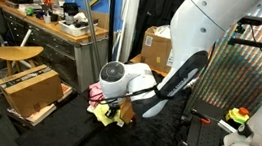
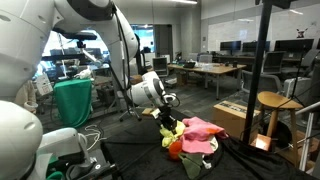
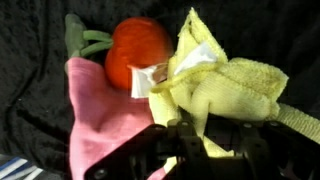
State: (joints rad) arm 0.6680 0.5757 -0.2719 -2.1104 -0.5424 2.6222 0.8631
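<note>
Next, my gripper lets go of the yellow towel on the black cloth surface (image 1: 121, 111) next to the pink cloth.
My gripper (image 3: 195, 140) is shut on a yellow towel (image 3: 225, 85), pinching a fold of it just above a black cloth surface. The towel bunches up ahead of the fingers with a white label showing. A pink cloth (image 3: 105, 120) lies beside it, with an orange-red round toy with green leaves (image 3: 135, 50) behind it. In both exterior views the gripper (image 1: 116, 110) (image 2: 168, 122) is low over the pile; the yellow towel (image 2: 172, 130) hangs at the fingers, next to the pink cloth (image 2: 203, 130) and the orange toy (image 2: 176, 151).
A wooden stool (image 1: 17, 54) and a closed cardboard box (image 1: 33, 91) stand nearby. Another box (image 1: 156, 46) and a cluttered desk (image 1: 52, 18) are behind. The same stool (image 2: 275, 105) and box (image 2: 235, 115) show in both exterior views. A green-draped table (image 2: 72, 105) stands further back.
</note>
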